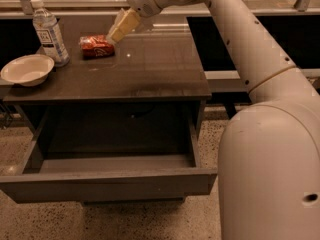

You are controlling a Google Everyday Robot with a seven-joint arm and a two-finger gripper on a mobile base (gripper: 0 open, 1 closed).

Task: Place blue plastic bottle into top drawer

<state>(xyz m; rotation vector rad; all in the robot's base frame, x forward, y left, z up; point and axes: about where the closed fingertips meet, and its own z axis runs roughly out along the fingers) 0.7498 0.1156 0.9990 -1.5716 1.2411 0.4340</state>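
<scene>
Next, my gripper goes to the blue plastic bottle's upper part [42,16], just below its white cap, and closes there.
The plastic bottle [49,32], clear with a white cap and a white-and-blue label, stands upright at the back left of the dark table [150,74]. The top drawer [110,183] is pulled out below the tabletop, and its inside shows nothing in it. My gripper [115,36] hangs over the back of the table, its tip just above the right end of the crushed red can [95,46]. It holds nothing I can see and is well right of the bottle.
A white bowl [27,70] sits at the table's left edge, in front of the bottle. My white arm [260,64] crosses from the right, and its bulky base fills the lower right. A dark shelf unit [250,39] stands to the right on the speckled floor.
</scene>
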